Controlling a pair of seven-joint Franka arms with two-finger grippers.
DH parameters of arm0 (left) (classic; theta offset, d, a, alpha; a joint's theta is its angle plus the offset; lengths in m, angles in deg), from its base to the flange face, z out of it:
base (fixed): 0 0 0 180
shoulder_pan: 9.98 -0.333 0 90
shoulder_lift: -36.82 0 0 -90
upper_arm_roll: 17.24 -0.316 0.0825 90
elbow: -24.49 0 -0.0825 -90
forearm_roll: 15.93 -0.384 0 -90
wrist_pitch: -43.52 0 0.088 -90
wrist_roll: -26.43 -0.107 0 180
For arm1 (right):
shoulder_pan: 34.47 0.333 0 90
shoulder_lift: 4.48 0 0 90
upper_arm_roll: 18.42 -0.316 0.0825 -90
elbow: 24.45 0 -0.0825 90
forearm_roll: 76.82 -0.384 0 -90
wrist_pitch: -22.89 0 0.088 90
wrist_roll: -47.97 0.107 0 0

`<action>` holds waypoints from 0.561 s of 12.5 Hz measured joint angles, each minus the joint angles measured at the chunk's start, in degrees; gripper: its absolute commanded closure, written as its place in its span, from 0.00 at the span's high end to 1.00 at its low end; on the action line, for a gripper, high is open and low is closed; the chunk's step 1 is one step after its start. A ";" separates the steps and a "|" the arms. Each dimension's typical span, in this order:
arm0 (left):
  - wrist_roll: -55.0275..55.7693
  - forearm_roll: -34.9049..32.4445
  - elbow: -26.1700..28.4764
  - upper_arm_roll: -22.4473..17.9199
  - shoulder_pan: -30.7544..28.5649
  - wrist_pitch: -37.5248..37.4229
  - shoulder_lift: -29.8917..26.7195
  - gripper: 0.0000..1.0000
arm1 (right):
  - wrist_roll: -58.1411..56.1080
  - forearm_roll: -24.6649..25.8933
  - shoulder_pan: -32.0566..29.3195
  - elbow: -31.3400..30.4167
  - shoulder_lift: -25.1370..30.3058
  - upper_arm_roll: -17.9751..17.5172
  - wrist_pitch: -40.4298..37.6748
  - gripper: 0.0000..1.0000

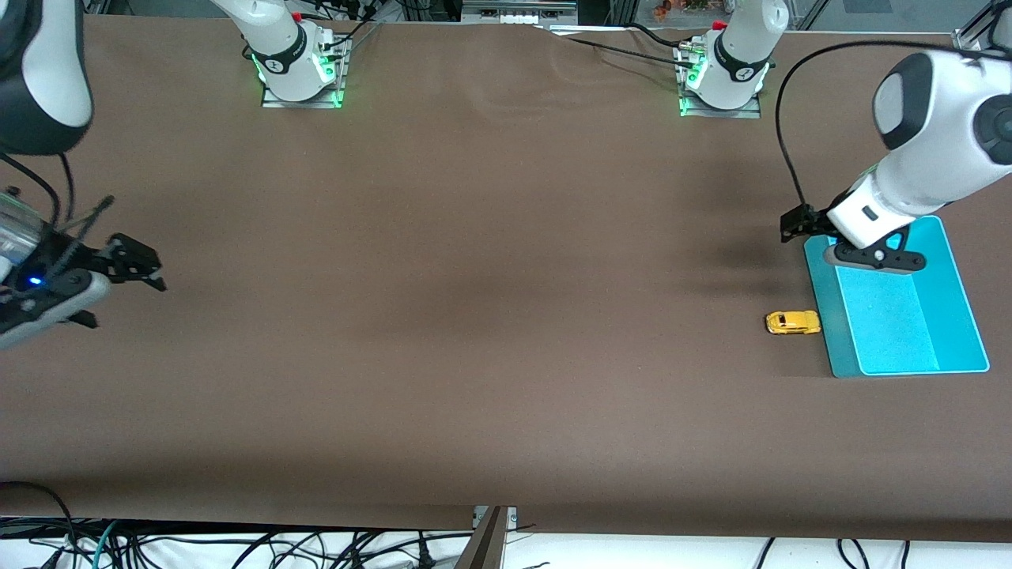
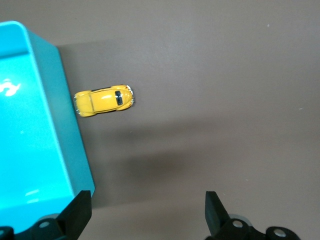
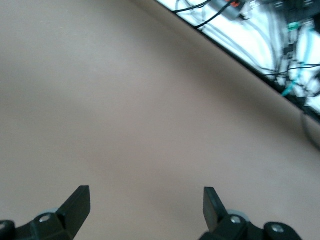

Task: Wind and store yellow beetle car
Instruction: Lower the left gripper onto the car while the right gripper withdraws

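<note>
I need to next move my left gripper to the yellow beetle car beside the teal bin and close it across the middle of the car's long sides (image 1: 795,322) (image 2: 103,101).
The yellow beetle car (image 1: 792,322) (image 2: 104,100) sits on the brown table, just beside the teal bin (image 1: 822,316) (image 2: 70,132) on the side toward the right arm's end. It almost touches the bin's wall. My left gripper (image 1: 802,224) (image 2: 148,212) hangs open and holds nothing, over the table at the bin's corner nearest the bases. One of its fingertips (image 2: 80,207) is over the bin's rim. My right gripper (image 1: 142,265) (image 3: 146,207) waits open over bare table at the right arm's end, with nothing in it.
Nothing lies inside the teal bin. The two arm bases (image 1: 299,67) (image 1: 723,75) stand along the table edge farthest from the front camera. Cables (image 3: 280,50) hang past the table edge in the right wrist view.
</note>
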 measured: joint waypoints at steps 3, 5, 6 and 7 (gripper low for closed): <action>-5.36 -0.02 3.65 0.00 -0.77 6.46 2.58 1.00 | 0.03 2.86 0.12 1.13 0.11 -0.02 -0.10 1.00; -15.53 -0.02 4.09 -0.09 -1.49 9.68 5.03 1.00 | 0.07 3.00 0.16 1.16 0.11 -0.02 -0.95 1.00; -20.63 -0.02 4.14 -0.13 -1.73 11.05 6.77 1.00 | 0.14 3.00 0.13 1.20 0.11 0.02 -1.89 1.00; -25.97 -0.02 4.12 -0.16 -1.91 12.24 9.01 1.00 | 0.25 3.00 0.07 1.40 0.12 0.16 -3.27 1.00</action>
